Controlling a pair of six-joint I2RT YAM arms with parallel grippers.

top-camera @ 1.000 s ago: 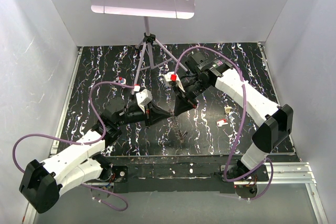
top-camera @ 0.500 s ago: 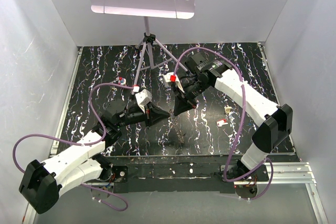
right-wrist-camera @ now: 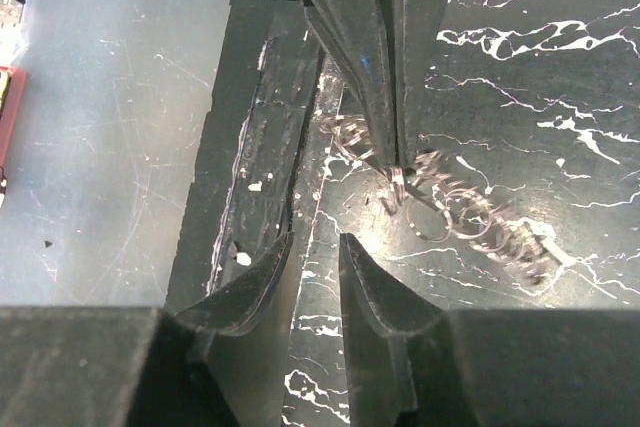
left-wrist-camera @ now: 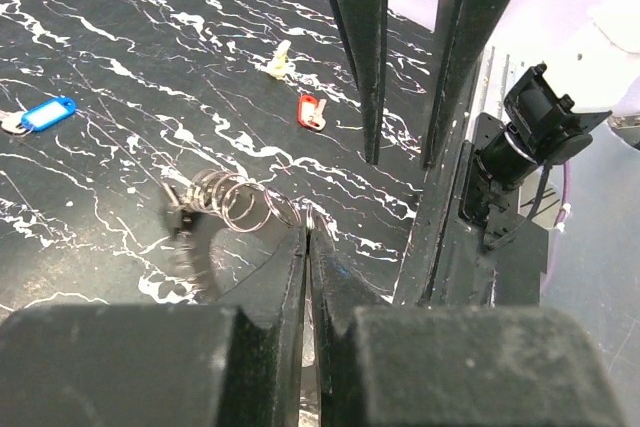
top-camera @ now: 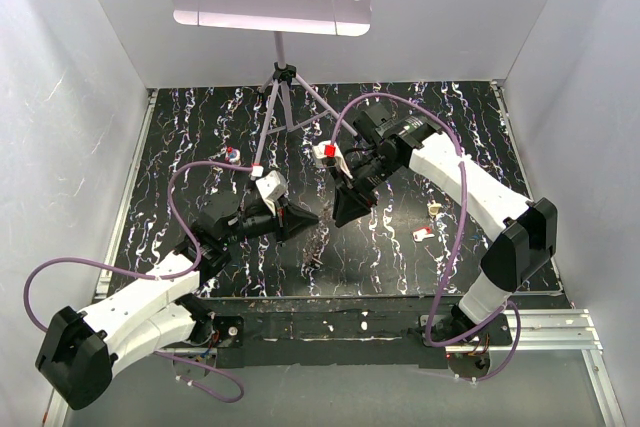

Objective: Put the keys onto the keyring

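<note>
My right gripper's fingers are short of the swinging keyring, so they should move nearer and pinch the small ring in my left gripper (right-wrist-camera: 397, 185) before that gripper opens.
My left gripper (top-camera: 308, 218) is shut on the keyring (top-camera: 316, 245), a thin grey wire ring fringed with small metal rings, and holds it well above the mat. In the left wrist view the closed fingertips (left-wrist-camera: 298, 239) pinch the wire and the fringed ring (left-wrist-camera: 232, 202) hangs to the left. My right gripper (top-camera: 343, 217) is open and empty, its tips just right of the ring. In the right wrist view (right-wrist-camera: 312, 244) the keyring (right-wrist-camera: 470, 212) shows just ahead of its open fingertips. A red key (top-camera: 423, 233), a cream key (top-camera: 434, 209) and a blue key (top-camera: 232, 154) lie on the mat. Other keys lie at the back left, by the tripod.
A music stand's tripod (top-camera: 285, 97) stands at the back middle of the black marbled mat (top-camera: 400, 257), its perforated tray overhead. White walls enclose the mat on three sides. The blue key (left-wrist-camera: 48, 113), red key (left-wrist-camera: 311, 111) and cream key (left-wrist-camera: 278, 59) also show in the left wrist view.
The two grippers, tip to tip a second ago, have drawn apart. My left gripper has pulled back left with the keyring, which swings blurred below it.
</note>
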